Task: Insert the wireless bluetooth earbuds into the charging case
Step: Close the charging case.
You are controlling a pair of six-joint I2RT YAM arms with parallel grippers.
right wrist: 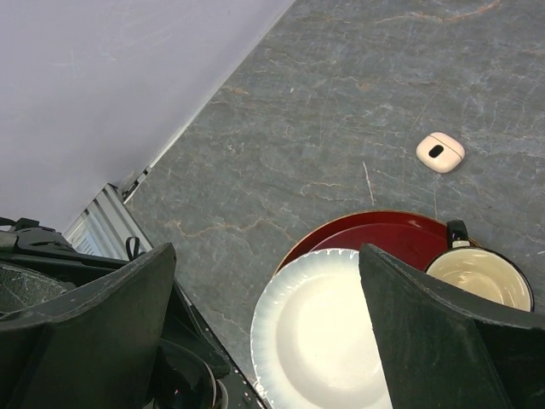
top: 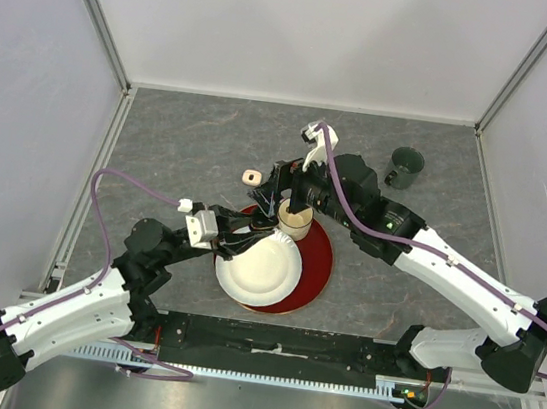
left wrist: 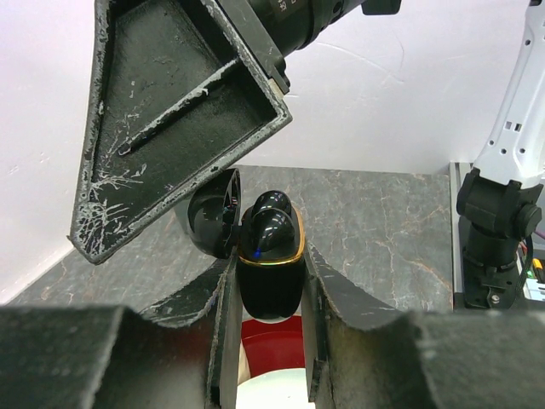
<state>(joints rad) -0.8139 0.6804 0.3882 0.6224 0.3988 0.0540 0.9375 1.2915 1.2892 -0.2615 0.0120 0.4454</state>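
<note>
I should let go of the black charging case on the table (top: 231,190) with my left gripper, next to the white closed case.
My left gripper (left wrist: 268,266) is shut on a black charging case (left wrist: 271,294) with a gold rim and holds it upright above the plates. Its lid (left wrist: 211,223) is open to the left. Glossy black earbuds (left wrist: 271,218) sit in its top. In the top view the left gripper (top: 249,224) is over the plates. My right gripper (right wrist: 266,264) is open and empty, and one of its fingers (left wrist: 174,111) hangs just above the case. A white closed case (right wrist: 440,152) lies on the table (top: 251,176). No white earbuds show.
A white plate (top: 257,268) lies on a red plate (top: 316,266). A cream mug (top: 294,223) stands on the red plate, with a small black handle (right wrist: 457,231) at its rim. A dark mug (top: 406,166) stands at the back right.
</note>
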